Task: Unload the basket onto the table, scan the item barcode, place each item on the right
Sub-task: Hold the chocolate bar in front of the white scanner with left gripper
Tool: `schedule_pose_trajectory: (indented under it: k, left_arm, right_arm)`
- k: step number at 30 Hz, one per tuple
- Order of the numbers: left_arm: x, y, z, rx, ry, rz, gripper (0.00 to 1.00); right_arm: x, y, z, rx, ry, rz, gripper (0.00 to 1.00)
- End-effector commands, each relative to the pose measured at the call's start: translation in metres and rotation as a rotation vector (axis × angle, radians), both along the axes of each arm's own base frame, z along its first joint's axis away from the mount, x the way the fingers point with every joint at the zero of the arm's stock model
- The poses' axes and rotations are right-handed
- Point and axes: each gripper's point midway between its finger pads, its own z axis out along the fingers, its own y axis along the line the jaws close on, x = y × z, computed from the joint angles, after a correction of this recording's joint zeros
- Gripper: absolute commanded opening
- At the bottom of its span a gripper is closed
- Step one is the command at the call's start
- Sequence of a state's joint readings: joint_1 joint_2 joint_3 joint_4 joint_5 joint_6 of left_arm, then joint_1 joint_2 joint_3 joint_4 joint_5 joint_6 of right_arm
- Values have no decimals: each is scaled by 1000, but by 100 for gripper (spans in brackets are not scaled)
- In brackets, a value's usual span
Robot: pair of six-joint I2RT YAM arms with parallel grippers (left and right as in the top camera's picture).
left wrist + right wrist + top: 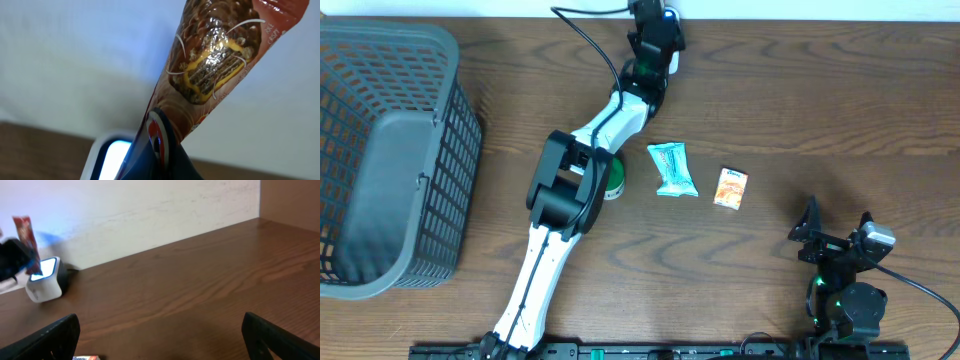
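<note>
The robot's left gripper will release the brown and red snack wrapper on the table (780, 142) just past the orange packet.
My left gripper (161, 146) is shut on the lower end of a brown and red snack wrapper (215, 60), which stands up against the pale wall. Just below and left of it sits the white barcode scanner (111, 156), its window lit blue. From overhead the left gripper (655, 38) is at the table's far edge over the scanner (673, 62). The right wrist view shows the wrapper (23, 232) held above the scanner (45, 280). My right gripper (835, 235) stands open and empty near the front right, its jaws wide apart (162, 340).
A teal packet (672, 168) and an orange packet (731, 187) lie mid-table. A green item (614, 180) shows partly under the left arm. A grey mesh basket (380, 150) fills the left side. A black cable (585, 40) runs along the left arm to its gripper.
</note>
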State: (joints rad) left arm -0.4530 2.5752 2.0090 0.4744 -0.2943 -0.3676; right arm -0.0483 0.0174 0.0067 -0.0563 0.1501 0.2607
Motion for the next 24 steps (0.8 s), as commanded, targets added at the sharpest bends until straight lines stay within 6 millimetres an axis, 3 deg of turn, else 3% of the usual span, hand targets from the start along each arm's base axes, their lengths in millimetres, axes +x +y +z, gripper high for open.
schedule_pose_trajectory:
  k: [1, 9, 16, 24]
  left_arm:
    - [9, 10, 7, -22, -29, 31, 7]
    - [16, 25, -1, -26, -32, 54, 7]
    - [17, 26, 0, -92, -33, 65, 7]
    - [18, 22, -21, -177, -26, 64, 7]
  right_arm:
    - [0, -1, 0, 12, -4, -6, 99]
    - [0, -1, 0, 12, -4, -6, 99]
    - [0, -1, 0, 12, -4, -6, 99]
    - [0, -1, 0, 12, -4, -6, 99]
